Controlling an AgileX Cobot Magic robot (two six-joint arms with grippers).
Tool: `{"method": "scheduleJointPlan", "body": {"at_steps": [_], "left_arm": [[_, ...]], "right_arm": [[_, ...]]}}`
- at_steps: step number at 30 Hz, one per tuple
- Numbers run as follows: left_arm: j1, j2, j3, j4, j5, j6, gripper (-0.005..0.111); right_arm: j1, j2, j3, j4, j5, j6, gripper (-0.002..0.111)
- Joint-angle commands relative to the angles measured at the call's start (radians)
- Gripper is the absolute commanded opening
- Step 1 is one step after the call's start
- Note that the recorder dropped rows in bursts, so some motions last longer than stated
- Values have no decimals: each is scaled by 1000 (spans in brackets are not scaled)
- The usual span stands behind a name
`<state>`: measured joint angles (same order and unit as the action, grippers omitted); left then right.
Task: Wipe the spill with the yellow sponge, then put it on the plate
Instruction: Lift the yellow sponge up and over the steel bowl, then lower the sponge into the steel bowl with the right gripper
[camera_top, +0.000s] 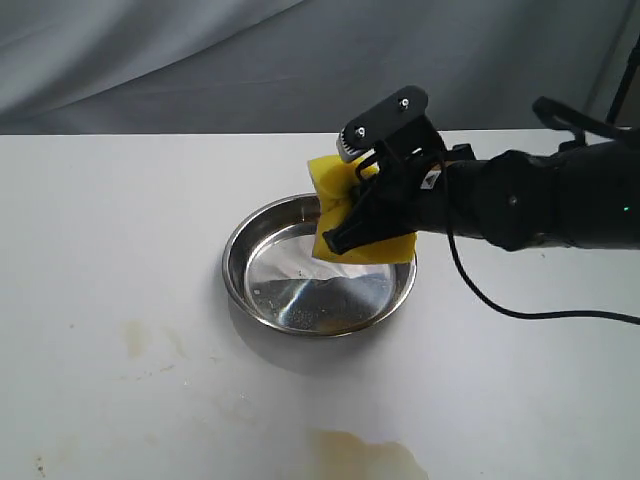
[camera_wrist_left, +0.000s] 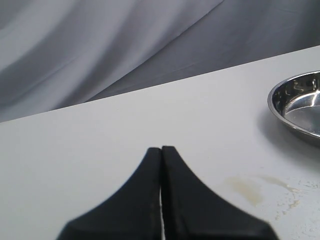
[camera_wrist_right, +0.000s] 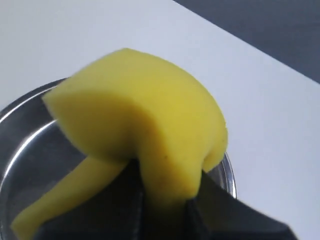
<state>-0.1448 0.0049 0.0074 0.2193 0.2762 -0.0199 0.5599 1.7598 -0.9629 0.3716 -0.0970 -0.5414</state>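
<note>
Next, I set the yellow sponge inside the plate (camera_top: 290, 246) with my right gripper, near its far rim on the tan stain's side.
My right gripper (camera_top: 342, 226) (camera_wrist_right: 167, 192) is shut on the yellow sponge (camera_top: 385, 248) (camera_wrist_right: 145, 115), which bulges and folds above the fingers. It hangs over the far right part of the plate (camera_top: 240, 290) (camera_wrist_right: 230, 175), a shiny steel dish at the table's middle; whether the sponge touches the dish I cannot tell. A small tan stain shows. My left gripper (camera_wrist_left: 161, 150) is shut and empty above bare table, left of the plate (camera_wrist_left: 280, 107), and does not appear in the exterior view.
A wide, pale brownish wet patch (camera_top: 365, 458) lies at the table's front edge. A faint tan stain (camera_top: 135, 338) (camera_wrist_left: 246, 189) marks the table left of the plate. A grey curtain hangs behind. The right arm's cable (camera_top: 520, 312) trails over the table.
</note>
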Motion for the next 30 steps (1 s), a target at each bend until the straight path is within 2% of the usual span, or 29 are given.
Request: {"method": "scheduleJointPlan", "body": {"at_steps": [1, 11, 17, 20, 22, 25, 28, 30], "left_arm": [[-5, -5, -7, -1, -11, -6, 0], [-5, -5, -7, -1, -11, -6, 0], [-5, -5, -7, -1, -11, -6, 0], [-5, -5, -7, -1, -11, -6, 0], [-5, -5, -7, -1, -11, -6, 0], [-5, -5, -7, -1, -11, -6, 0], [-5, -5, -7, -1, -11, -6, 0], [-5, -5, -7, -1, -11, -6, 0]], "right_arm": [[0, 59, -5, 24, -94, 96, 0], [0, 165, -5, -29, -205, 213, 0], [19, 185, -5, -244, -284, 375, 0], [42, 194, -5, -320, -343, 395, 4], [47, 205, -5, -320, -360, 395, 11], [47, 220, -5, -259, -365, 393, 28], [47, 224, -5, -234, -364, 393, 54], [47, 224, -5, -234, -373, 393, 77]]}}
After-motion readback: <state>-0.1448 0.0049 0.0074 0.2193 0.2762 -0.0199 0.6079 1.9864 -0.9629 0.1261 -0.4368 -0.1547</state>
